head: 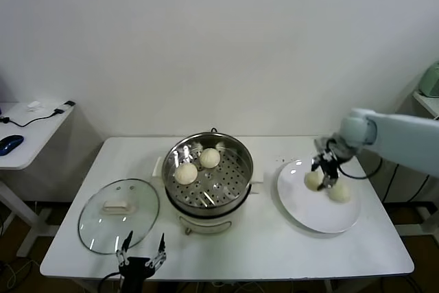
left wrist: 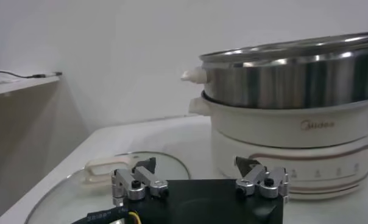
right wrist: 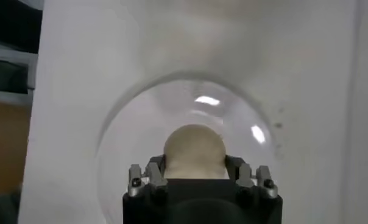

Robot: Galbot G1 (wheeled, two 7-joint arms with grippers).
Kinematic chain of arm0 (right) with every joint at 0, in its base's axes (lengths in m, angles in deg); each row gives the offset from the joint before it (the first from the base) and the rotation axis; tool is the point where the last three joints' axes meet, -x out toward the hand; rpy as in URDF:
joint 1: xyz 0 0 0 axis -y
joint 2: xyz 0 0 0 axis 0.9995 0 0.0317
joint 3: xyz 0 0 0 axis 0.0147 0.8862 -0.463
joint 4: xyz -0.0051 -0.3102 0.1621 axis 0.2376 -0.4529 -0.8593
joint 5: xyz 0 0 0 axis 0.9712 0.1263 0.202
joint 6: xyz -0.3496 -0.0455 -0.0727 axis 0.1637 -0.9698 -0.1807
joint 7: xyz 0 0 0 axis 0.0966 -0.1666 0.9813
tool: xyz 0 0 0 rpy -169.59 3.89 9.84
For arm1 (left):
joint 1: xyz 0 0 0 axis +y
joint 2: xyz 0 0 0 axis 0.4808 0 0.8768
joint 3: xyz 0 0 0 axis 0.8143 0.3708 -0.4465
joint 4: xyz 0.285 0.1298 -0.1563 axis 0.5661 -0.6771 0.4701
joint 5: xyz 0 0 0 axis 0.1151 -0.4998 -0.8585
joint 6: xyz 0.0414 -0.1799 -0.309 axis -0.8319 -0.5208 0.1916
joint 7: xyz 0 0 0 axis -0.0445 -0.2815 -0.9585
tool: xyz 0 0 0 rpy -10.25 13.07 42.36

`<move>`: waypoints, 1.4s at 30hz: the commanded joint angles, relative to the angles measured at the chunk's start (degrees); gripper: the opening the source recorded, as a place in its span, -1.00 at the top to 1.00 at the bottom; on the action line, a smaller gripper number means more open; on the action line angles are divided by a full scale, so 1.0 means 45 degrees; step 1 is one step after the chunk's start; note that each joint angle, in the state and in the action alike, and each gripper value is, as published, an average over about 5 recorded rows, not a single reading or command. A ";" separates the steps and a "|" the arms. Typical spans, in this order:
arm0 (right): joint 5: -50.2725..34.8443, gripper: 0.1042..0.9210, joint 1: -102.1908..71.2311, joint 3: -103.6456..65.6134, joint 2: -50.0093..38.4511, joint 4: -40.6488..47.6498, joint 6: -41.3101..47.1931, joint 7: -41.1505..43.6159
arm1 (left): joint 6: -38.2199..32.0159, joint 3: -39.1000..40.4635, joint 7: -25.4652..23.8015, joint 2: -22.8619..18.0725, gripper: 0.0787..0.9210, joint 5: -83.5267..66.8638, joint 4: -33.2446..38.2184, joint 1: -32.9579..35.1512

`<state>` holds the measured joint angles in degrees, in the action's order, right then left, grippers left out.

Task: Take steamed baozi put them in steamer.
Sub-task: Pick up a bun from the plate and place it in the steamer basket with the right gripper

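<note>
Next, my right gripper releases the baozi, now held above the white plate, near the steamer's front rim [head: 206, 194], in front of the two baozi there.
Two baozi [head: 186, 173] [head: 210, 158] lie in the shiny steamer [head: 236, 152] on its cream base at the table's middle. Two more are over the white plate [head: 322, 219] at the right. My right gripper [head: 319, 182] is shut on one baozi [head: 313, 180]; in the right wrist view that baozi [right wrist: 194, 150] fills the gap between the fingers [right wrist: 155, 165], above the plate [right wrist: 129, 140]. The other baozi [head: 339, 191] lies beside it on the plate. My left gripper [head: 141, 246] is open and empty at the table's front edge, in front of the glass lid.
The glass lid [head: 118, 215] with a cream handle lies flat left of the steamer and shows just ahead of the left gripper [left wrist: 196, 163] in its wrist view [left wrist: 68, 189]. A side table [head: 27, 135] with a mouse and cables stands at the far left.
</note>
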<state>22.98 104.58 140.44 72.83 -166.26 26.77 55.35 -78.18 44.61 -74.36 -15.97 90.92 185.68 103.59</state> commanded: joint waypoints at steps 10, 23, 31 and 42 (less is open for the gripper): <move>0.2548 -0.34 0.2002 -0.1628 0.5604 -0.3812 -0.4507 -0.0176 | -0.0002 0.0098 0.0014 0.0026 -0.77 0.0079 0.0190 0.0134; 0.5404 -0.34 -0.1051 -0.1748 0.7024 -0.1820 -0.7206 -0.0532 | -0.0085 0.0063 0.0066 -0.0045 -0.77 0.0154 0.0122 0.0283; 0.6126 -0.34 -0.2003 -0.1778 0.7251 -0.0214 -0.7720 -0.0585 | -0.0110 -0.0005 0.0104 -0.0082 -0.77 0.0152 0.0101 0.0337; 0.5570 -0.40 -0.2090 -0.2152 0.7416 0.0517 -0.8593 -0.0747 | -0.0159 -0.0059 0.0212 -0.0078 -0.77 0.0120 0.0024 0.0309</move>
<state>47.63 97.20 131.65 104.81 -167.53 -7.57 52.26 -78.89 44.36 -73.42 -16.34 91.48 185.80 104.98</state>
